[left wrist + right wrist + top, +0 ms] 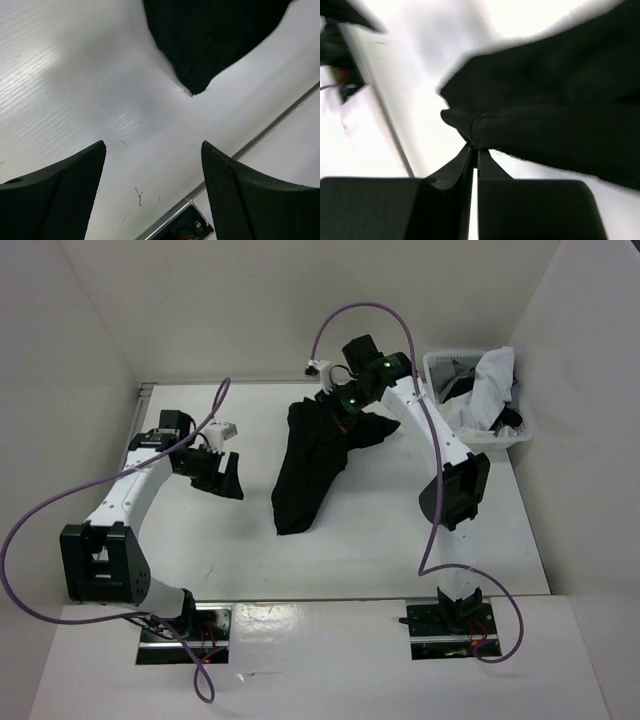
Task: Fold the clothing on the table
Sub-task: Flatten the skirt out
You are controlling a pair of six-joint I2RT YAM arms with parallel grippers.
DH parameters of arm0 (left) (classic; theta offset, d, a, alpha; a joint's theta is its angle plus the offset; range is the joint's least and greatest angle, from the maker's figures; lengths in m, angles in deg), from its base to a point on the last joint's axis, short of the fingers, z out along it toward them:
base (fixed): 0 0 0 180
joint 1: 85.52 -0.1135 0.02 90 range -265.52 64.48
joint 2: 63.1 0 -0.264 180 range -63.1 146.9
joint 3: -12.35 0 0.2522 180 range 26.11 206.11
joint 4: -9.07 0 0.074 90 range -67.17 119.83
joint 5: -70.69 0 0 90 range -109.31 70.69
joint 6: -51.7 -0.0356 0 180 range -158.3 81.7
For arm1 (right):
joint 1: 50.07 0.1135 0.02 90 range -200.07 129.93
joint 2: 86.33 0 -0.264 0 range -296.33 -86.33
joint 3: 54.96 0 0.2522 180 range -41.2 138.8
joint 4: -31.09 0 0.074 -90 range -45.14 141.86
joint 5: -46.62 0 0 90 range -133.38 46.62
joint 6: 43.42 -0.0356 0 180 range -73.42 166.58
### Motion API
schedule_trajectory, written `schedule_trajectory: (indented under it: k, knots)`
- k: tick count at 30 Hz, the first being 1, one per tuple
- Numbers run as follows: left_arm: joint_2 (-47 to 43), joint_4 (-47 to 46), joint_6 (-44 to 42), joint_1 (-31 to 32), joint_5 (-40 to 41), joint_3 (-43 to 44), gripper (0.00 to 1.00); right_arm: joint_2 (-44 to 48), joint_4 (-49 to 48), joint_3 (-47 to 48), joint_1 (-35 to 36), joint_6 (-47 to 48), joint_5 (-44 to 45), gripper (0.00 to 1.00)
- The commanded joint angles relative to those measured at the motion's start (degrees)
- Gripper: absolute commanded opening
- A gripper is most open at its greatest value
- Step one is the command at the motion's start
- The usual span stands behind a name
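Note:
The clothing's seamed edge, now at the heap's far end, will be let go by my right gripper on the bare table [410, 462] near the white lattice basket's near corner.
The clothing [312, 465], a black skirt, lies bunched in a long heap on the white table [380, 540], running from the far middle down toward the centre. My right gripper [345, 412] is at its far end, shut on a seamed edge of the clothing [530, 130], with the fabric pinched at its fingertips [475, 149]. My left gripper [222, 475] hovers open over bare table left of the heap, nothing between its fingers [225, 190]. A pointed corner of the clothing [210, 40] shows ahead of it in the left wrist view.
A white lattice basket [440, 365] holding white and dark garments stands at the far right corner. The table's metal edge rail [270, 127] crosses the left wrist view. White walls enclose the table on three sides.

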Motion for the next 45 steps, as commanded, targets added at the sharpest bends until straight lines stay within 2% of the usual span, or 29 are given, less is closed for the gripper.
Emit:
schedule_trajectory:
  k: [1, 4, 7, 8, 10, 11, 13, 16, 19, 25, 28, 33, 37, 40, 41, 42, 44, 45]
  knots:
    - [-4.8, 1.2, -1.8, -1.8, -2.5, -0.1, 0.83, 6.5, 3.7, 4.1, 0.9, 8.1, -13.3, 0.00]
    - [-5.9, 1.2, -1.8, -3.1, -2.5, -0.6, 0.83, 7.1, 3.7, -0.4, -5.4, 7.9, -11.7, 0.00]
    - [-6.6, 1.2, -1.8, -3.1, -2.5, -0.6, 0.83, 6.3, 3.0, -3.5, -12.3, 4.9, -1.8, 0.00]
    - [-6.6, 1.2, -1.8, -3.1, -2.5, -0.6, 0.83, 6.3, 3.5, -6.5, -13.4, 4.9, 5.1, 0.00]
    - [-6.6, 1.2, -1.8, -3.1, -2.5, -0.6, 0.83, 10.1, 2.0, -14.7, -15.7, 5.5, 11.3, 0.00]
    - [-6.6, 1.2, -1.8, -3.1, -2.5, -0.6, 0.83, 11.7, 0.5, -18.0, -15.7, 5.5, 18.3, 0.00]
    - [-6.6, 1.2, -1.8, -3.1, -2.5, -0.6, 0.83, 16.4, -2.8, -26.7, -16.3, 7.4, 23.7, 0.00]
    - [-4.7, 1.7, -2.5, -3.1, -3.8, -0.6, 0.83, 19.2, -2.8, -34.1, -15.7, 9.0, 23.8, 0.00]
    - [-3.2, 2.3, -3.6, -3.1, -5.1, 0.0, 0.83, 20.3, -6.1, -40.3, -12.6, 8.9, 29.6, 0.00]
    - [-2.6, 2.3, -4.2, -2.6, -5.6, 0.0, 0.83, 19.1, -9.0, -43.9, -11.3, 4.8, 35.9, 0.00]
    - [-0.5, 2.8, -4.7, 0.5, -5.6, 0.0, 0.83, 18.0, -10.2, -43.9, -10.7, 2.3, 35.9, 0.00]
    - [4.9, 2.8, -5.2, 6.7, -5.6, 1.9, 0.83, 14.4, -10.8, -37.2, -7.3, -0.4, 29.4, 0.00]
    - [4.8, 2.8, -4.1, 6.7, -5.8, 4.2, 0.81, 9.1, -7.7, -26.2, -1.5, -1.2, 22.6, 0.00]
    - [2.5, 2.8, -4.1, 2.1, -6.3, 4.2, 0.80, 3.0, -3.1, -9.8, 2.6, 0.4, 14.1, 0.00]
    - [1.1, 3.4, -4.1, 0.9, -6.3, 4.2, 0.78, 0.7, -1.3, 1.9, 3.5, 1.3, 11.4, 0.00]
    - [0.2, 3.4, -4.1, -1.9, -6.3, 3.7, 0.78, -2.4, 2.0, 7.7, 4.8, 2.2, 8.2, 0.00]
    - [-2.9, 3.4, -4.1, -4.7, -6.3, 2.8, 0.77, -2.5, 0.7, 13.0, 7.2, 6.1, 1.2, 0.00]
    - [-4.0, 3.4, -3.6, -6.2, -6.3, 1.9, 0.77, -3.9, 3.6, 15.7, 7.8, 8.5, -3.9, 0.00]
